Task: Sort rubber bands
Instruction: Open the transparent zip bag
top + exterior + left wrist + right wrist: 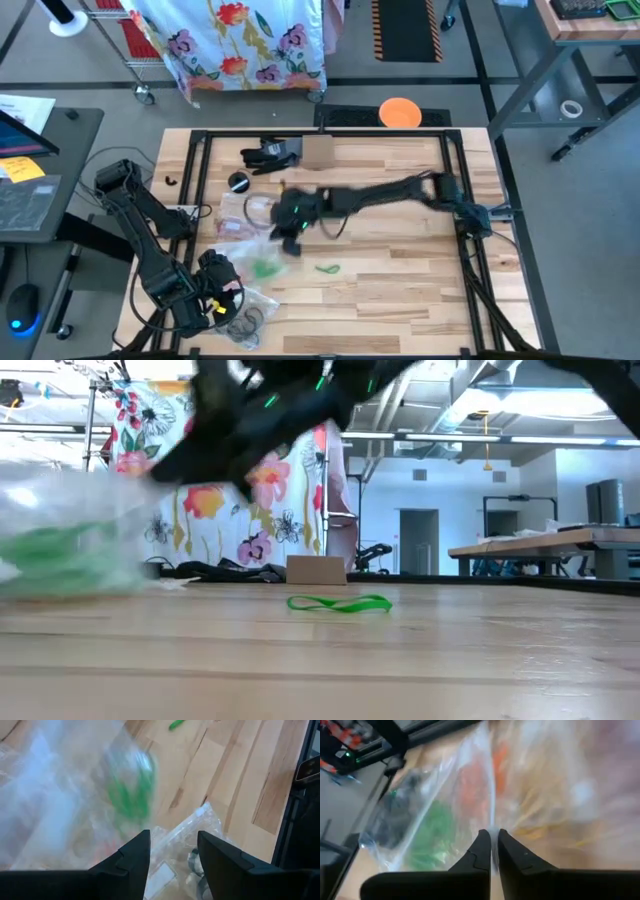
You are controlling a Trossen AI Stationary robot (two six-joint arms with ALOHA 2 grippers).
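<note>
The robot's right gripper should release the bag of green rubber bands over the wood (341, 255) just beyond the loose green rubber band.
Several clear zip bags lie at the table's left. One (262, 266) holds green rubber bands (431, 832); it shows blurred in the low view (60, 555). A bag with reddish bands (240, 215) lies behind it. A bag with dark bands (246, 322) lies at the near edge. One loose green band (327, 267) lies flat on the wood (338, 603). My right gripper (291, 238) reaches across from the right and is shut on a clear bag (470, 785). My left gripper (172, 840) is open and empty just above the near-left bags (222, 290). My right gripper pinches a thin ridge of the clear bag's plastic (492, 822) between its two fingertips, coming from above and slanting toward the table's left. One layer or several, I cannot tell. The green bands sit in the bag beyond the fingers, and orange ones in another bag. Whether the bag is lifted clear, I cannot tell.
A small cardboard box (318, 152) stands at the far middle, also in the low view (315, 569). A black object (270, 154) and a dark round thing (238, 182) lie at the far left. The right half of the table (400, 280) is bare wood.
</note>
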